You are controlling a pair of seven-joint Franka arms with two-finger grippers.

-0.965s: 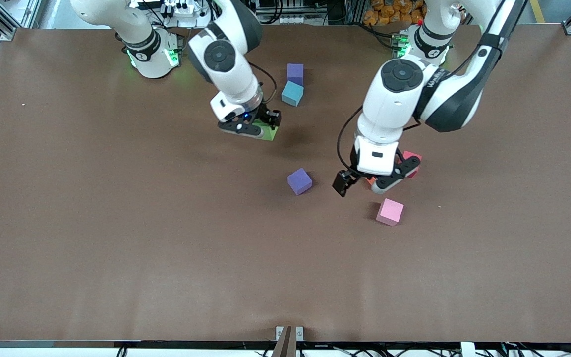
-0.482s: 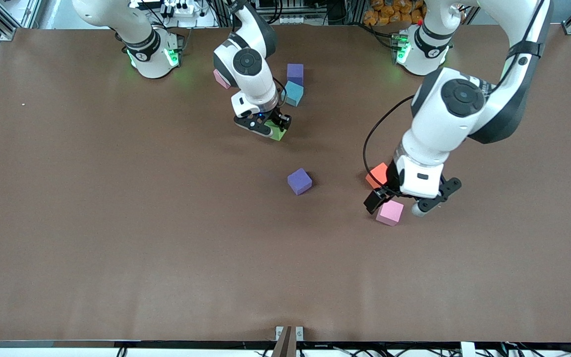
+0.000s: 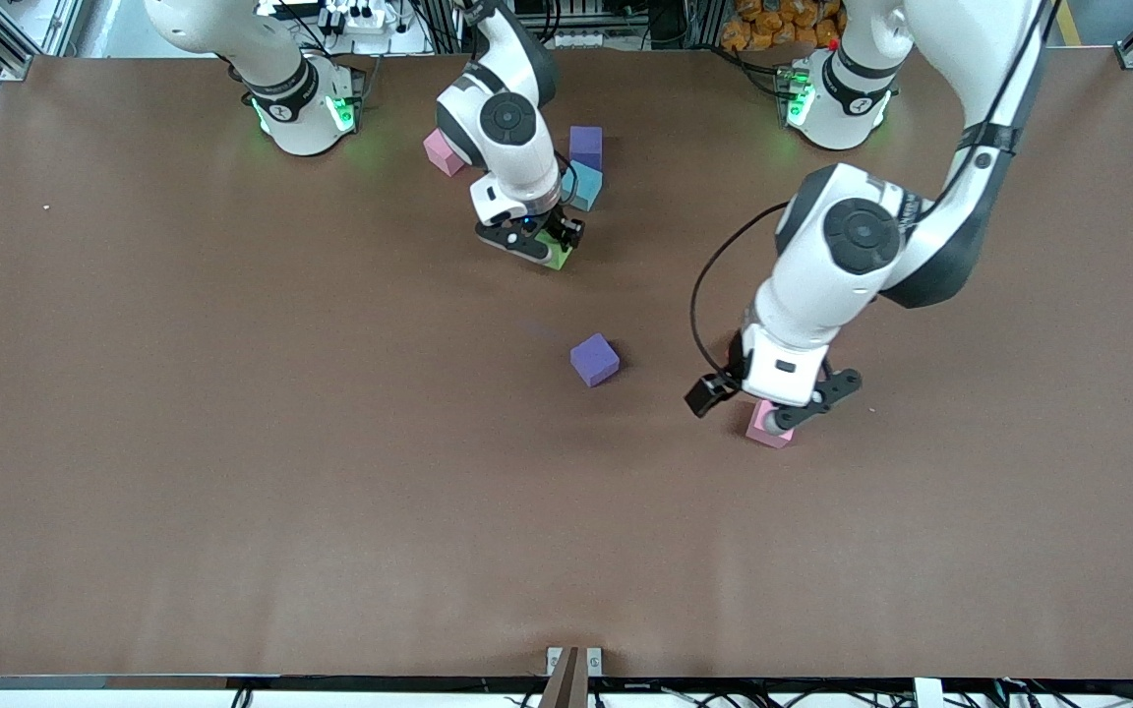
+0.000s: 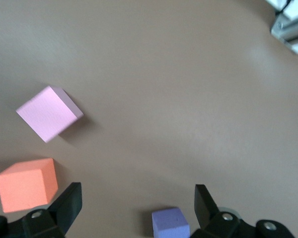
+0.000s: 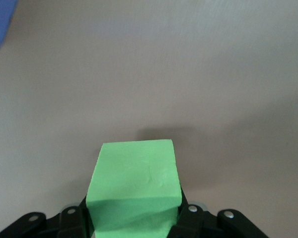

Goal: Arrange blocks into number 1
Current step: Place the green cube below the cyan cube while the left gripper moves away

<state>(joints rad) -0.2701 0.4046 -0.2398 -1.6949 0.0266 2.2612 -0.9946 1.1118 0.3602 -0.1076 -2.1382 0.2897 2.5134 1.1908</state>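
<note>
My right gripper is going to release the green block so that it lies against the light blue block (image 3: 574, 218), on the side that is opposite the purple block.
My right gripper (image 3: 547, 246) is shut on the green block (image 3: 559, 259), low over the table close beside the light blue block (image 3: 581, 186). In the right wrist view the green block (image 5: 134, 183) fills the jaws of the right gripper (image 5: 134, 220). A purple block (image 3: 585, 147) touches the light blue one, closer to the bases. My left gripper (image 3: 745, 408) hangs open over a pink block (image 3: 769, 433). In the left wrist view, that pink block (image 4: 48, 113), an orange block (image 4: 27, 184) and a loose purple block (image 4: 170, 223) lie below the empty left gripper (image 4: 136, 206).
A second pink block (image 3: 443, 152) lies near the right arm's base. The loose purple block (image 3: 594, 359) sits alone mid-table. The left arm hides the orange block in the front view. Brown table surface (image 3: 232, 492) stretches wide toward the front camera.
The right gripper carried the green block closer to the light blue block. The left arm swung away from the orange block and now hangs over the pink one, still open.
</note>
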